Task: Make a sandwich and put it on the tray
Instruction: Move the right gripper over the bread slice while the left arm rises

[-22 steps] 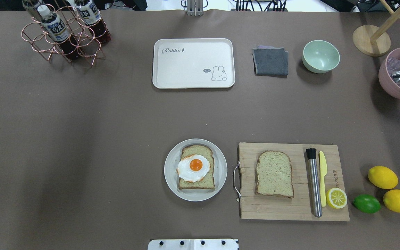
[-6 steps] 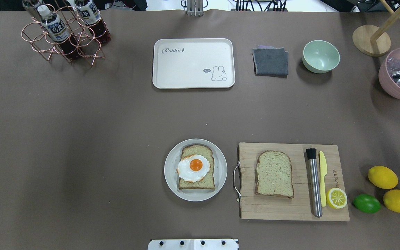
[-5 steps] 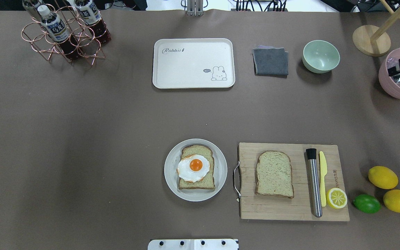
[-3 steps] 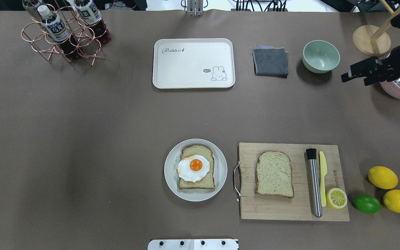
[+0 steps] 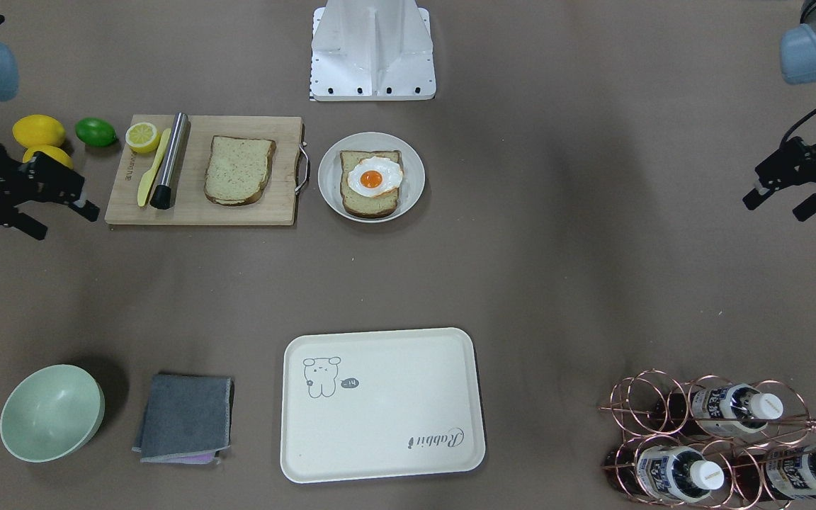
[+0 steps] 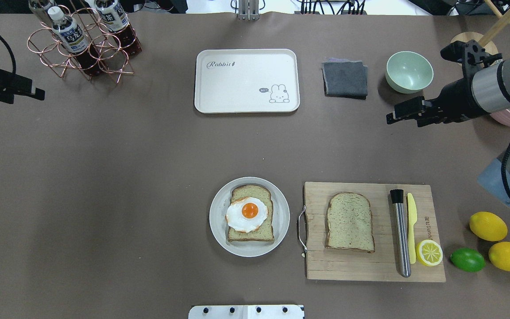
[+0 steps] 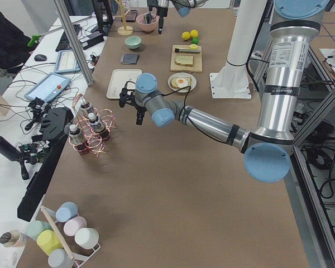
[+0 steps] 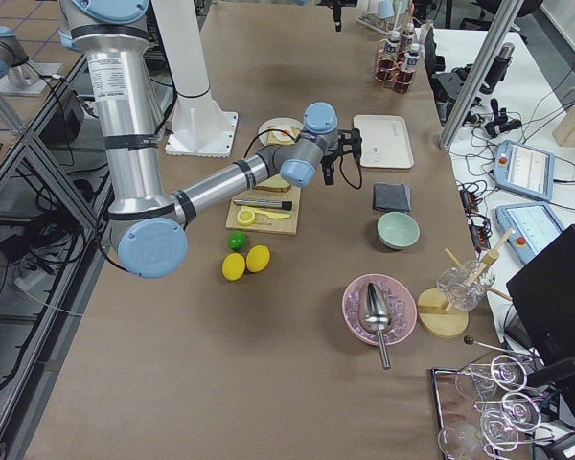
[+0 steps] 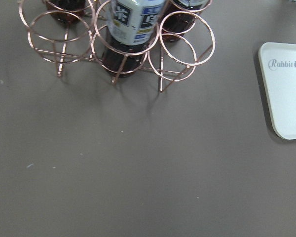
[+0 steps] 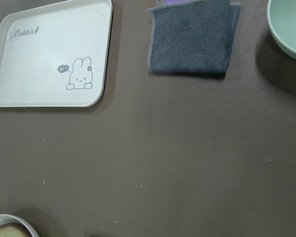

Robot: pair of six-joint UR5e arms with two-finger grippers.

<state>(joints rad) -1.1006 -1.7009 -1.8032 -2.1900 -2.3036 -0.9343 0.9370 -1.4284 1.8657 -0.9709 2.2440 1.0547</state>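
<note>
The bare toast slice on the cutting board is next for my right gripper, which will go there and close on its edge (image 5: 212,159) facing the steel muddler.
One toast slice (image 6: 251,221) with the fried egg (image 6: 247,214) on it lies on a round grey plate (image 6: 277,208). The second toast slice (image 6: 349,221) lies bare on the wooden cutting board (image 6: 352,266). The cream tray (image 6: 237,88) is empty at the far middle; it also shows in the front view (image 5: 380,425). My right gripper (image 6: 404,120) is open and empty above the table, just near of the green bowl. My left gripper (image 6: 22,97) is open and empty at the far left, beside the bottle rack. Neither wrist view shows fingers.
A copper bottle rack (image 6: 82,44) stands at the far left. A grey cloth (image 6: 345,79) and a green bowl (image 6: 409,71) sit right of the tray. A steel muddler (image 6: 401,235), a yellow knife (image 6: 411,226) and a lemon half (image 6: 429,252) lie on the board; lemons (image 6: 488,226) and a lime (image 6: 467,259) lie beside it.
Both arms have come into the overhead view from the sides. The right gripper moved left from the pink bowl to near the green bowl. Toast, egg and tray have not moved.
</note>
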